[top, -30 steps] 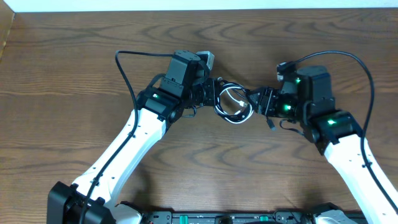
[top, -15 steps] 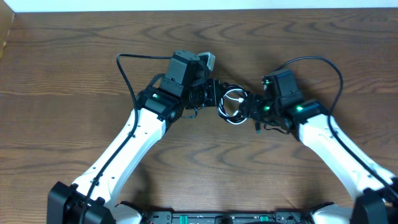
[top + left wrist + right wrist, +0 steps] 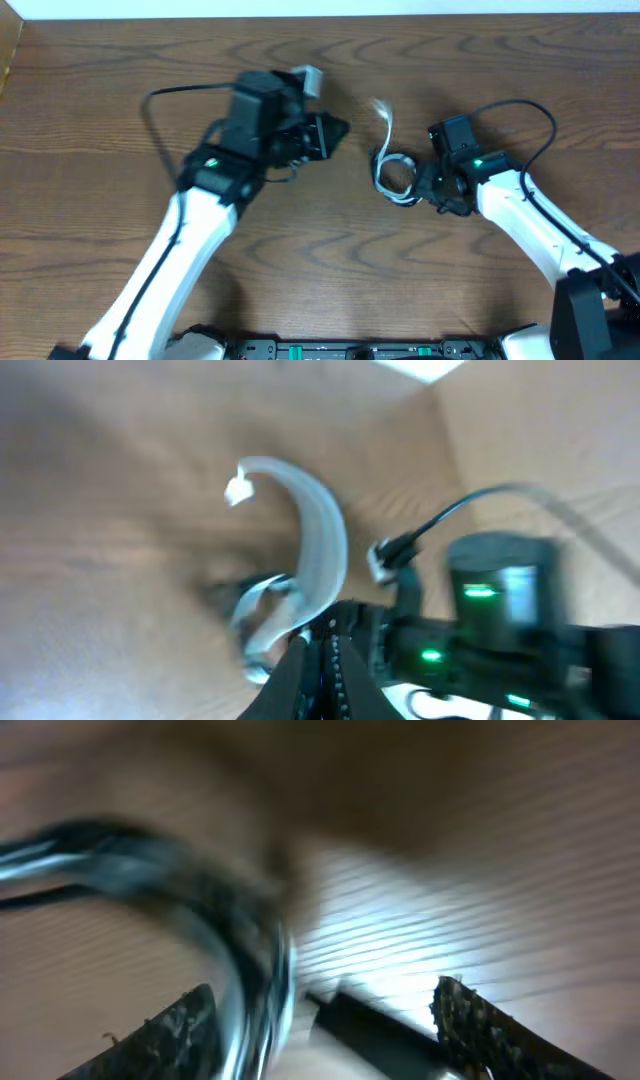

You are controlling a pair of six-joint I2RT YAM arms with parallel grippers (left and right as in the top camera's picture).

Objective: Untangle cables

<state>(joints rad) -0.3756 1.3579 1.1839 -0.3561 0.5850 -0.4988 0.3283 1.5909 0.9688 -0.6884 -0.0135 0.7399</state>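
White and black cables wind together in the coil and my left gripper is shut and empty, so it should return, open and take the black cable [image 3: 374, 161].
The white cable [image 3: 384, 135] lies on the table, one plug end flung up toward the far side and the rest coiled in a small loop [image 3: 397, 183] by the right gripper. It also arcs through the left wrist view [image 3: 322, 540]. The black cable shows only as a blurred dark strand [image 3: 150, 845] beside the white one, with a dark plug-like piece [image 3: 365, 1020] between the right fingers. My right gripper [image 3: 428, 186] is at the coil, fingers apart [image 3: 325, 1030]. My left gripper [image 3: 338, 129] is shut [image 3: 325, 670], left of the cables and apart from them.
The wooden table [image 3: 120, 90] fills the view, with its far edge along the top. The thick black arm wires loop above each arm [image 3: 160, 100] [image 3: 530, 115]. The right arm's body with green lights shows in the left wrist view [image 3: 500, 600].
The left arm has risen up off the tangle. The white cable's end has sprung out toward the far side. The right gripper stays at the coil.
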